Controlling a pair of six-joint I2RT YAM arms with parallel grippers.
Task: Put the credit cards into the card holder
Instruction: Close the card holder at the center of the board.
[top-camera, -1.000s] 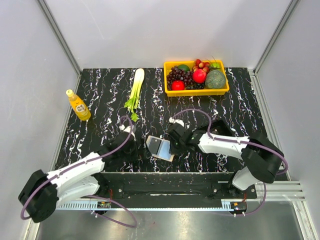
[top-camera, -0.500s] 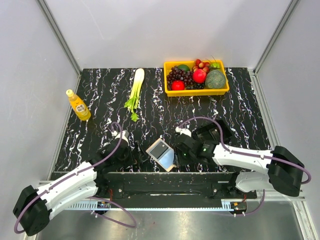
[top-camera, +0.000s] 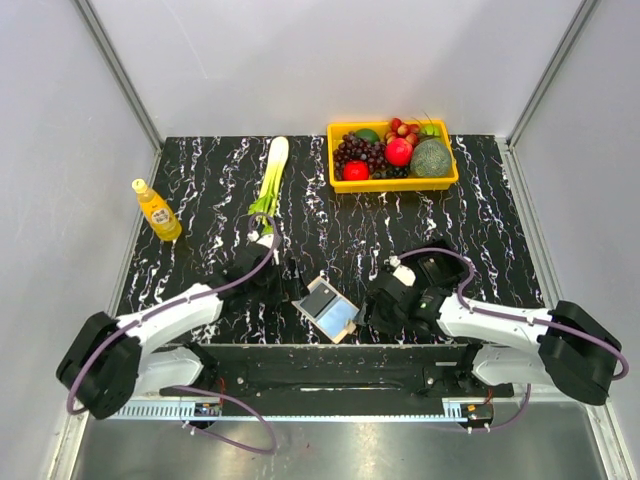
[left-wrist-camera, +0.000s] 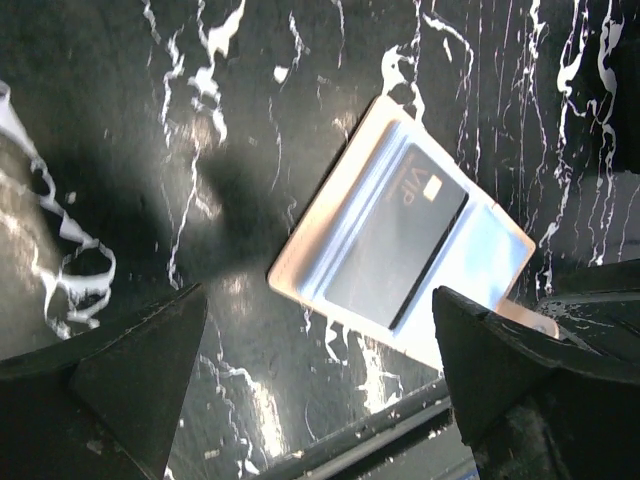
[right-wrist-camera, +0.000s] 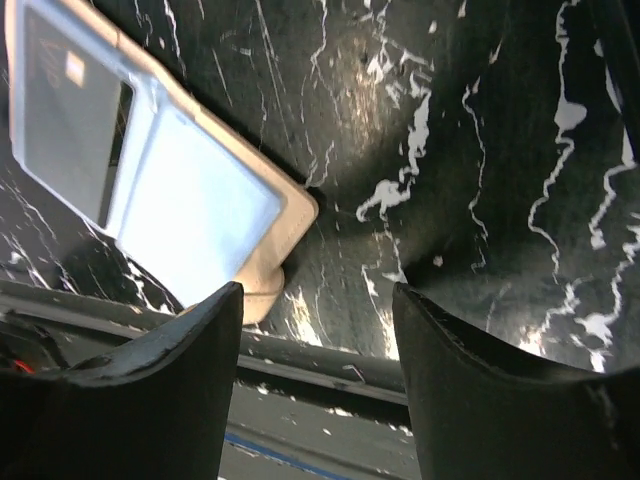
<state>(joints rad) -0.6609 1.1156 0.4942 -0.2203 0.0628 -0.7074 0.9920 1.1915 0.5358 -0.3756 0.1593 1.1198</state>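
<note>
The card holder's fold (top-camera: 326, 307) (right-wrist-camera: 138, 160) is between the light blue panel and the dark credit card. My right gripper will close on it.
The card holder (top-camera: 343, 331) lies open and flat near the table's front edge, beige outside (left-wrist-camera: 300, 262) with a light blue panel (left-wrist-camera: 492, 258) inside. One dark credit card (left-wrist-camera: 392, 248) marked VIP sits in its other half, and shows as the card (right-wrist-camera: 68, 118) in the right wrist view. The clasp tab (right-wrist-camera: 262, 288) points at the table edge. My left gripper (top-camera: 287, 279) stands open just left of the holder, touching nothing. Just right of it my right gripper (top-camera: 374, 306) is open, its fingers (right-wrist-camera: 170, 380) empty and apart from the holder (right-wrist-camera: 292, 205).
A yellow basket (top-camera: 395, 184) of fruit stands at the back right. A green stalk vegetable (top-camera: 271, 172) lies at the back middle, and a yellow bottle (top-camera: 157, 211) stands at the left. The metal front rail (right-wrist-camera: 330, 375) runs just below the holder.
My right gripper has opened, come off the card holder and drawn back to the right. The holder has turned a little and lies nearer the front edge. My left gripper is still beside it.
</note>
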